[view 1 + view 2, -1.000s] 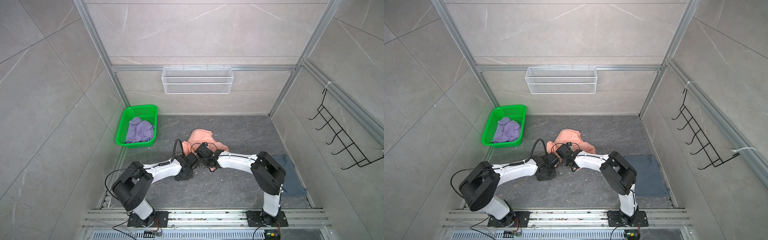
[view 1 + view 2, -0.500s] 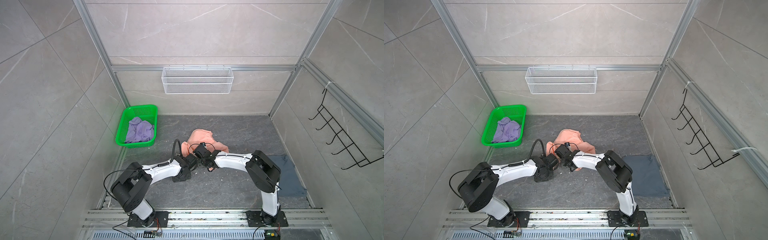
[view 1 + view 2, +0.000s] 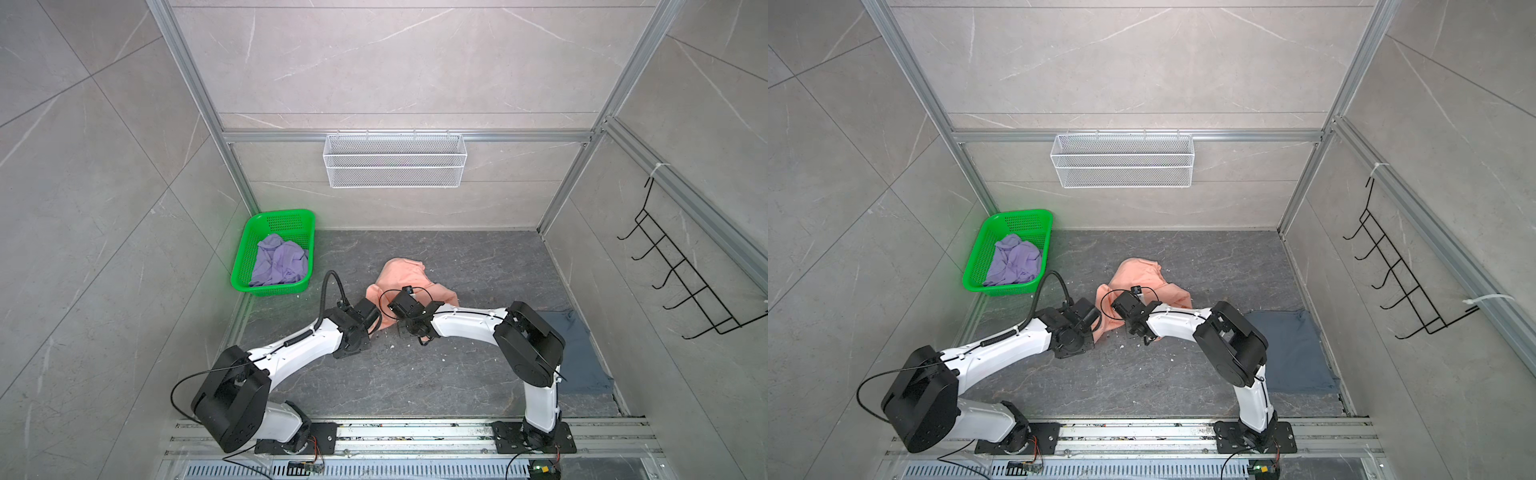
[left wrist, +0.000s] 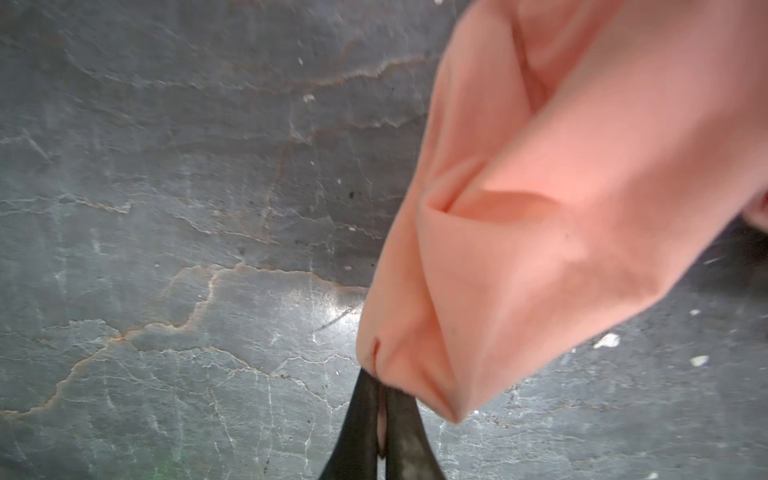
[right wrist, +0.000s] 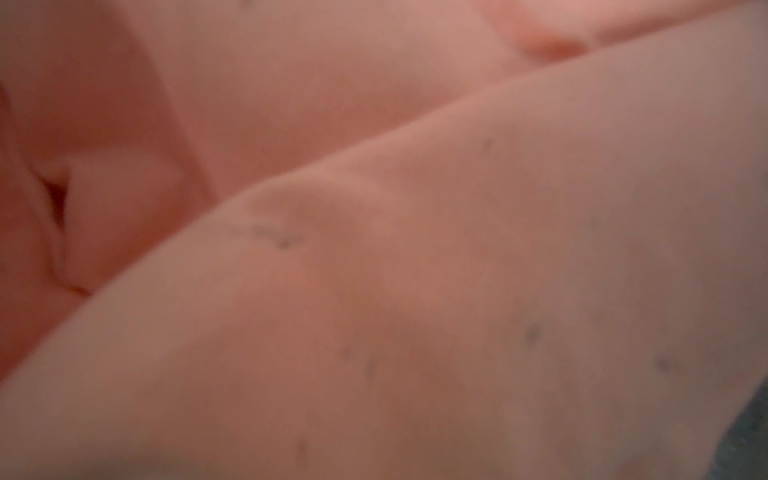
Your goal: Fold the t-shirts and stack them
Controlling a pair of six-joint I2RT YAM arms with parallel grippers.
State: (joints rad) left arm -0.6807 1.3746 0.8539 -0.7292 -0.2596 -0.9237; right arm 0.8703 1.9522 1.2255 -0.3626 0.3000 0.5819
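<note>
The peach-pink t-shirt is bunched under my close-set grippers, so my left gripper should pull the fold of the t-shirt away and my right gripper should take a new grip on the t-shirt's near edge [image 3: 424, 339] before lifting.
The peach-pink t-shirt [image 3: 405, 272] [image 3: 1142, 274] lies crumpled mid-floor. My left gripper [image 4: 380, 382] is shut on a pinched fold of it [image 4: 540, 208], which is lifted off the floor; in both top views this gripper [image 3: 376, 322] [image 3: 1096, 322] sits at the shirt's near-left edge. My right gripper [image 3: 415, 332] [image 3: 1138, 330] is at the near edge beside it. Peach cloth [image 5: 415, 291] fills the right wrist view and hides the jaws. The lavender t-shirt [image 3: 278, 259] is bunched in the green basket [image 3: 245, 253]. The slate t-shirt [image 3: 582, 357] lies flat at the near right.
A white wire shelf [image 3: 395, 160] hangs on the back wall and a black hook rack [image 3: 681, 286] on the right wall. The right arm's elbow [image 3: 528, 340] overhangs the slate shirt. White crumbs [image 3: 442, 355] dot the dark floor. The mounting rail [image 3: 415, 432] runs along the front.
The right gripper has closed where it sits in the peach cloth. Both grippers have shifted slightly left. The left gripper keeps its hold.
</note>
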